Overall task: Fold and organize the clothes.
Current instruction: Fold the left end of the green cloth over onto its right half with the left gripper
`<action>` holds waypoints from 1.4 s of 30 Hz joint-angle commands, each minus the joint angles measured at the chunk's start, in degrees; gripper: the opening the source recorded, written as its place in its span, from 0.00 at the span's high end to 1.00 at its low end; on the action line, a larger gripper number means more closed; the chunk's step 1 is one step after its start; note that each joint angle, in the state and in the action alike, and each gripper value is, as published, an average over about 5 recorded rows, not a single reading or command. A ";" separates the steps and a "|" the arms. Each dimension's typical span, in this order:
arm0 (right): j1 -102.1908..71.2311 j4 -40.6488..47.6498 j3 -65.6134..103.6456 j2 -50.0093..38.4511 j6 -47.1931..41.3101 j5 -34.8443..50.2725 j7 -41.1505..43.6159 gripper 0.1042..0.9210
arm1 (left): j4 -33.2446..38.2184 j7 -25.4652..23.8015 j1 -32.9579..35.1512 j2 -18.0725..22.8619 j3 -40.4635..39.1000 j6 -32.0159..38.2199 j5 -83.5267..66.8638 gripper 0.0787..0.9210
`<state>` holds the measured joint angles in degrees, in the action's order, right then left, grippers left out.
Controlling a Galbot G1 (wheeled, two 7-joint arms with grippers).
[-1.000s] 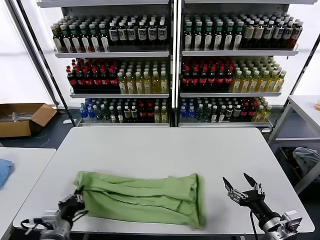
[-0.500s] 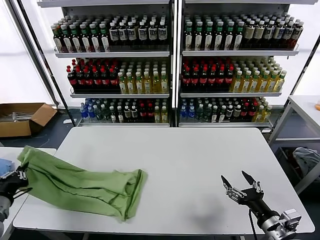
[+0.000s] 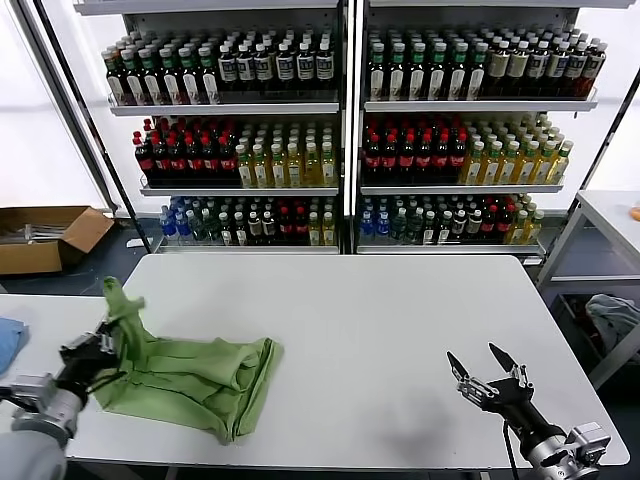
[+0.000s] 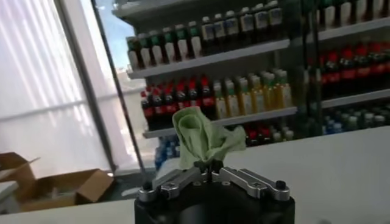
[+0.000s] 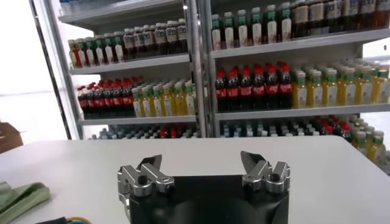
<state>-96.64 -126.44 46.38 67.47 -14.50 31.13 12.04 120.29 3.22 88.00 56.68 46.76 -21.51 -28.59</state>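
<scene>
Next, my left gripper releases the raised end of the light green clothes over the rest of them, short of their edge (image 3: pixel 259 377) nearest the middle of the table.
The light green clothes (image 3: pixel 190 378) lie bunched on the left part of the white table (image 3: pixel 380 330), one end lifted. My left gripper (image 3: pixel 95 350) is shut on that raised end at the table's left edge; in the left wrist view the pinched green fabric (image 4: pixel 201 137) stands up out of the left gripper (image 4: pixel 207 165). My right gripper (image 3: pixel 487 372) hovers open over the table's front right, nothing between its fingers. In the right wrist view the right gripper (image 5: pixel 201 167) is wide open, and a bit of the green clothes (image 5: pixel 21 198) shows far off.
Shelves of bottles (image 3: pixel 340 130) stand behind the table. A second table with a blue cloth (image 3: pixel 8 340) adjoins at the left. A cardboard box (image 3: pixel 45 235) lies on the floor at left, and a grey-blue fabric heap (image 3: pixel 612 318) at right.
My left gripper dragged the clothes leftward across the table, then came back inward and up, so one end now stands raised. The right gripper has stayed in place, open.
</scene>
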 commanded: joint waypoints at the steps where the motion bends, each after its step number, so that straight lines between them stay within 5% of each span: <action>1: -0.17 0.17 0.34 0.25 0.07 -0.02 0.03 0.12 | 4.93 1.46 0.05 9.52 -16.93 0.30 4.66 0.99; 22: 1.56 0.92 -1.13 0.11 -0.29 -0.16 -0.21 0.12 | 3.26 -1.13 1.55 14.02 -27.09 -1.68 10.17 0.96; 34: 1.60 0.48 -1.16 0.46 -0.32 -0.20 -0.27 0.12 | 10.72 -1.91 4.81 13.55 -26.71 -2.79 9.04 0.57; 42: 1.45 0.59 -1.37 0.56 -0.20 -0.07 -0.16 0.12 | 12.26 -1.56 2.37 6.06 -8.18 -5.20 -1.44 0.30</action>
<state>-95.21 -125.89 45.28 68.02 -14.77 31.05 11.87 130.11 1.64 91.72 68.37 23.73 -24.95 -21.98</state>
